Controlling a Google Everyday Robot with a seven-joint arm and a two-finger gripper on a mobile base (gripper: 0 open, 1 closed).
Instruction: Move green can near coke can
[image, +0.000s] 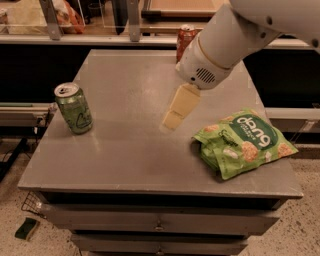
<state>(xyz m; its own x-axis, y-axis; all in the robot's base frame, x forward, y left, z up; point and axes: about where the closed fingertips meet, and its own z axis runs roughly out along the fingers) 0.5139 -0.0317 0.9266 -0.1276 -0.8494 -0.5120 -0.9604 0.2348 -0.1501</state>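
My gripper will next move to the lower half (79, 118) of the green can, and it should close there, around the sides of the can.
The green can (74, 108) stands upright near the left edge of the grey table (125, 165). The coke can (185, 38) stands at the table's far edge, its right side partly hidden behind my white arm. My gripper (178, 108) hangs over the middle of the table, pointing down and to the left. It is well to the right of the green can and in front of the coke can. It holds nothing that I can see.
A flat green "dang" snack bag (244, 143) lies on the table's right front part, just right of the gripper. A shelf with rails runs behind the table. A small green sponge (27, 228) lies on the floor at lower left.
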